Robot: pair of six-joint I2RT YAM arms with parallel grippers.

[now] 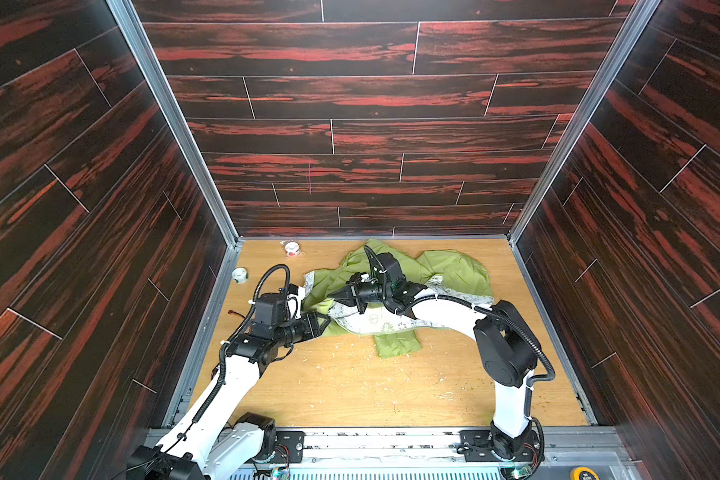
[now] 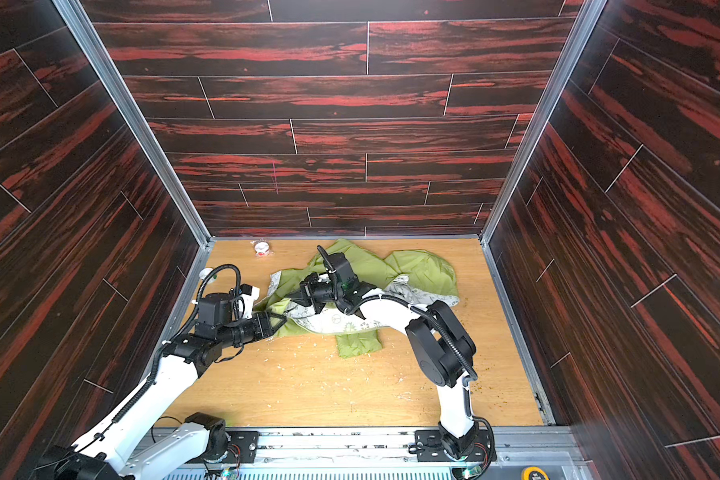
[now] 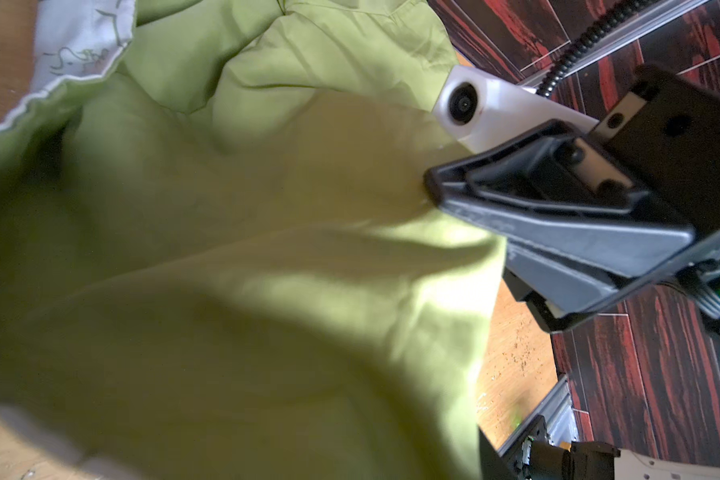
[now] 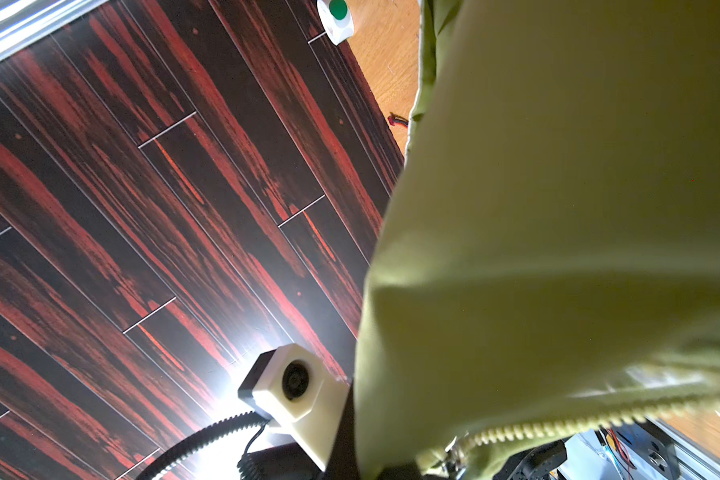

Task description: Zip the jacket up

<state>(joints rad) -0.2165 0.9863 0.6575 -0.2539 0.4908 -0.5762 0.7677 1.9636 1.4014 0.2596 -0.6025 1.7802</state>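
A fold of green cloth reaches the left gripper's open fingers, so next the left gripper should close and take the jacket by the corner that the right gripper is holding up.
The lime-green jacket (image 1: 454, 266) (image 2: 420, 266) lies crumpled at the back of the wooden table, its pale patterned lining (image 1: 375, 322) turned up. My right gripper (image 1: 334, 296) (image 2: 294, 298) reaches left across it and is shut on a fold of the green cloth, as its tip (image 3: 429, 187) shows in the left wrist view. My left gripper (image 1: 324, 321) (image 2: 278, 322) sits at the jacket's left edge with cloth running into its jaws, which the fabric (image 3: 267, 208) hides. In the right wrist view a row of green zipper teeth (image 4: 558, 424) ends at a metal slider (image 4: 454, 451).
A white roll with a green centre (image 1: 240, 275) and a small red-and-white wrapped item (image 1: 292, 248) lie at the back left. A small red bit (image 1: 234, 312) lies by the left wall. Pale crumbs dot the table (image 1: 350, 386). Dark wood-pattern walls enclose three sides.
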